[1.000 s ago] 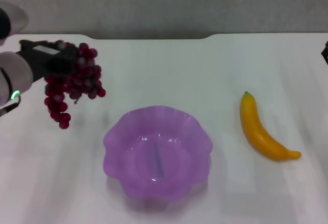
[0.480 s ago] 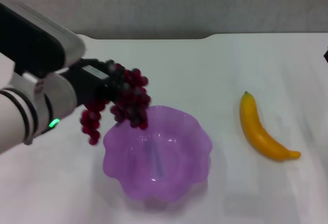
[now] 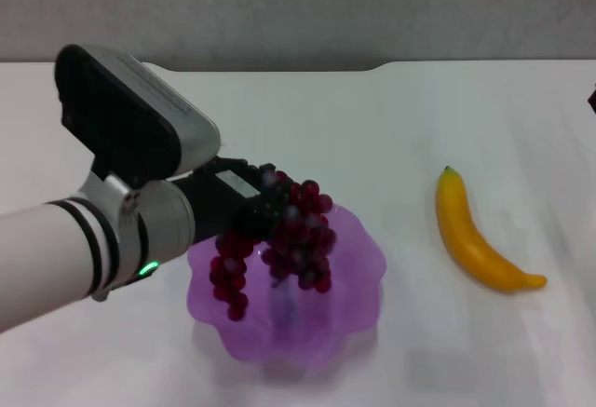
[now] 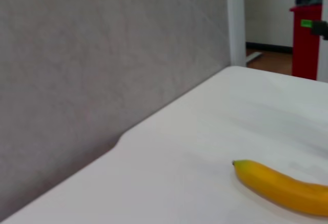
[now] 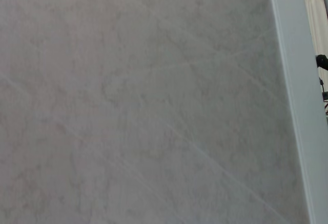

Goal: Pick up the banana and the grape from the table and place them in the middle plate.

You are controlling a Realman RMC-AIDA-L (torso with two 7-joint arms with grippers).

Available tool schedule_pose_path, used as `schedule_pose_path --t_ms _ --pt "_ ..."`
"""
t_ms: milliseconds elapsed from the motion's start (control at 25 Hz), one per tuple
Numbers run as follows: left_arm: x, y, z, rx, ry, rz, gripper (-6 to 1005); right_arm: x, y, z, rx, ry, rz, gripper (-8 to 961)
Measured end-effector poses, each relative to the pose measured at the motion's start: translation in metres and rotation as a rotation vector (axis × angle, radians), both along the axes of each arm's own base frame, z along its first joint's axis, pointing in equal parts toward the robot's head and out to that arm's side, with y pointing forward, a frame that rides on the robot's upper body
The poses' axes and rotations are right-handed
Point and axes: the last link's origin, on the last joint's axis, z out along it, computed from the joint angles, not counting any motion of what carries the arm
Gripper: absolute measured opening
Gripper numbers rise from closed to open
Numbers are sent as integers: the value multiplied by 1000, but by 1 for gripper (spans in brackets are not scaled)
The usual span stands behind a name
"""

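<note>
Next, I open my left gripper to release the grape, which now hangs over the middle plate, inside the middle plate's back half (image 3: pixel 300 249), close to the wavy rim of the plate that faces the wall.
My left gripper (image 3: pixel 264 204) is shut on the grape (image 3: pixel 291 244), a bunch of dark red-purple grapes that hangs over the middle plate (image 3: pixel 361 256), a translucent purple bowl with a wavy rim. The bunch hangs down into the bowl; I cannot tell whether it touches the bottom. The banana (image 3: pixel 475 235) lies on the white table (image 3: pixel 419 128) to the right of the plate, and also shows in the left wrist view (image 4: pixel 284 185). My right gripper is out of view; only a dark bit of that arm (image 3: pixel 591 98) shows at the right edge.
The table's rounded back edge (image 3: pixel 372 67) meets a grey wall. The right wrist view shows mostly the grey wall (image 5: pixel 143 101). A red object (image 4: pixel 306 37) stands far beyond the table in the left wrist view.
My left arm has carried the grape bunch from the table's far left rightward and toward me, until it hangs over the purple plate. The banana has not moved.
</note>
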Motion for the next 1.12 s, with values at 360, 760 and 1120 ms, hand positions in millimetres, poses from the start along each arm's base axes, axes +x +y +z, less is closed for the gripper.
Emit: schedule_pose_path --t_ms 360,760,1120 --pt "-3 3 -21 -66 31 -30 197 -1 1 0 0 0 2 891" --pt "-14 20 -40 -101 63 6 198 -2 1 0 0 3 6 891" --pt "-20 26 -46 -113 72 24 253 -3 1 -1 0 6 8 892"
